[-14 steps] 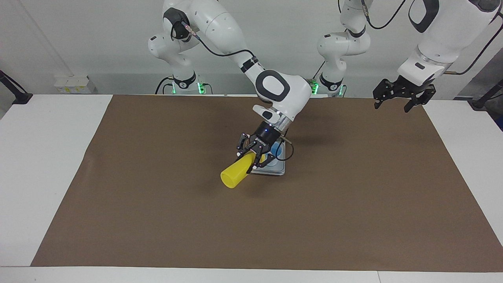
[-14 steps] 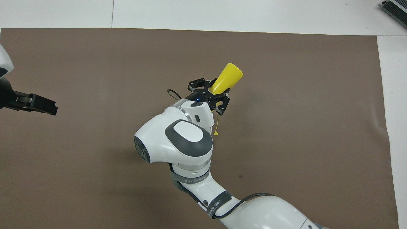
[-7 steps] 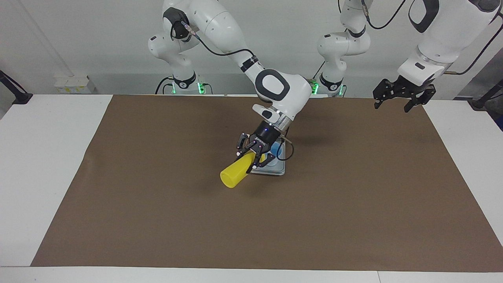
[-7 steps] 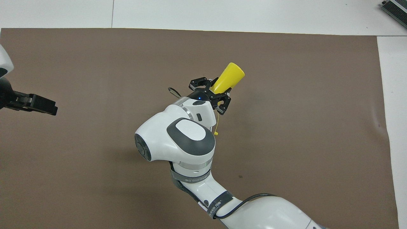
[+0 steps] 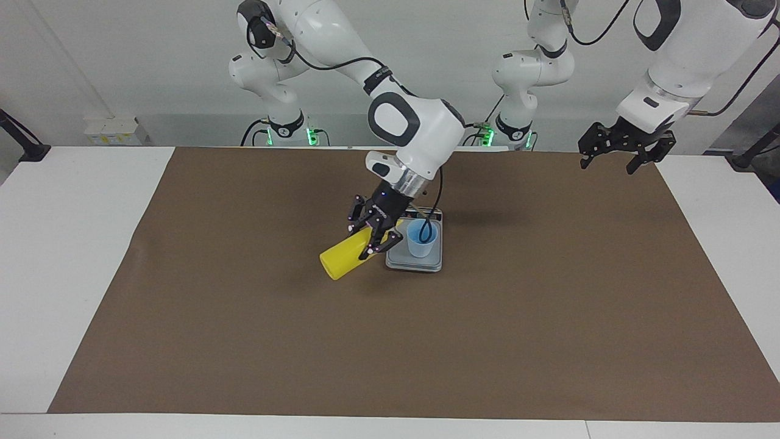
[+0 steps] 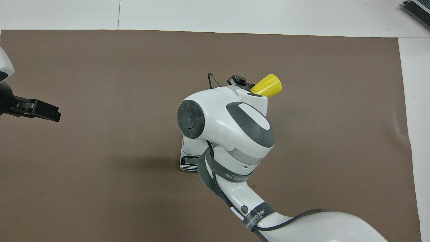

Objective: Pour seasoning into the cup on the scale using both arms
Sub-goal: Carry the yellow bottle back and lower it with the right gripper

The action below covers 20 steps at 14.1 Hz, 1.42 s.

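My right gripper needs to put the yellow seasoning bottle, now hanging tilted over the mat, down upright midway (image 6: 319, 132) between the scale and the edge of the mat on its own side.
The yellow seasoning bottle (image 5: 341, 261) (image 6: 267, 86) hangs tilted over the mat beside the scale, toward the right arm's end, with its base pointing up and away from the robots. My right gripper (image 5: 366, 237) is shut on its upper half and hides the nozzle. The light blue cup (image 5: 421, 238) stands upright on the silver-grey scale (image 5: 414, 263) (image 6: 189, 153), apart from the bottle. In the overhead view the right arm covers the cup and most of its own gripper. My left gripper (image 5: 609, 164) (image 6: 50, 114) waits open and empty, raised over the mat's corner at the left arm's end.
A brown mat (image 5: 244, 341) covers most of the white table (image 5: 61, 256). A black cable loop (image 5: 429, 228) from the right wrist hangs just over the cup. A grey device (image 6: 418, 8) lies at the table's corner farthest from the robots.
The right arm has risen and swung the bottle off the scale toward the right arm's end, uncovering the cup in the facing view. The left arm has stayed still.
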Motion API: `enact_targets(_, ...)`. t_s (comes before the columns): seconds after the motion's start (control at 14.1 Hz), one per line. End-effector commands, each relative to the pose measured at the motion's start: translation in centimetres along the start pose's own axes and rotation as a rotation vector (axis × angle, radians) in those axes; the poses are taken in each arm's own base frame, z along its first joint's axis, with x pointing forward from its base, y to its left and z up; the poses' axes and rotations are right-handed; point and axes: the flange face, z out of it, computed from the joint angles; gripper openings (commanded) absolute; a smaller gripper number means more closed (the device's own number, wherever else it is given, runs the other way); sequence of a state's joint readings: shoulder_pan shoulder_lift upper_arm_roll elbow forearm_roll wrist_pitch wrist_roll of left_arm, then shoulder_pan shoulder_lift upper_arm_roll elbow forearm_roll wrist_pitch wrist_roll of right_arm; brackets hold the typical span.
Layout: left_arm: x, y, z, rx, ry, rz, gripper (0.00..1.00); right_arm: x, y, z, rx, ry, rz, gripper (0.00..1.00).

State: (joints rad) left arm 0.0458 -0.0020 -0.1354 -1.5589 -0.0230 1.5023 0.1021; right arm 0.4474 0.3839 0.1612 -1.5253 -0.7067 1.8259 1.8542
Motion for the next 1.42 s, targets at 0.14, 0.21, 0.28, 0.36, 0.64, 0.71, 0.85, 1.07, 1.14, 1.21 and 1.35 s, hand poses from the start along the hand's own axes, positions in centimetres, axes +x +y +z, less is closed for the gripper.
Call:
enact_targets(0.14, -0.8, -0.1, -0.1, -0.01, -0.004, -0.008, 1.0, 6.5, 3.6, 1.6, -0.077, -0.235, 0.201, 0.0)
enact_targets(0.21, -0.8, -0.1, -0.1, -0.01, -0.004, -0.008, 1.0, 8.1, 4.4, 2.4, -0.106, -0.293, 0.245, 0.0)
enact_targets(0.28, -0.8, -0.1, -0.1, -0.01, -0.004, -0.008, 1.0, 9.3, 5.3, 3.4, -0.133, -0.336, 0.28, 0.0)
enact_targets(0.36, -0.8, -0.1, -0.1, -0.01, -0.004, -0.008, 1.0, 10.5, 5.9, 4.5, -0.154, -0.378, 0.297, 0.0)
enact_targets(0.64, -0.8, -0.1, -0.1, -0.01, -0.004, -0.008, 1.0, 15.2, 7.8, 8.3, -0.195, -0.605, 0.353, 0.0)
enact_targets(0.71, -0.8, -0.1, -0.1, -0.01, -0.004, -0.008, 1.0, 16.4, 8.7, 9.7, -0.2, -0.662, 0.36, 0.0)
enact_targets(0.85, -0.8, -0.1, -0.1, -0.01, -0.004, -0.008, 1.0, 19.1, 10.8, 12.7, -0.188, -0.803, 0.378, 0.0)
enact_targets(1.07, -0.8, -0.2, -0.1, -0.009, -0.004, -0.009, 1.0, 21.6, 14.5, 16.3, -0.157, -0.948, 0.413, 0.0)
enact_targets(1.14, -0.8, -0.1, -0.1, -0.01, -0.004, -0.008, 1.0, 22.1, 15.6, 17.6, -0.139, -0.995, 0.41, 0.0)
enact_targets(1.21, -0.8, -0.1, -0.1, -0.01, -0.004, -0.008, 1.0, 22.8, 16.9, 19.1, -0.112, -1.067, 0.423, 0.0)
enact_targets(1.35, -0.8, -0.1, -0.1, -0.01, -0.004, -0.008, 1.0, 22.8, 19.3, 21.8, -0.064, -1.145, 0.388, 0.0)
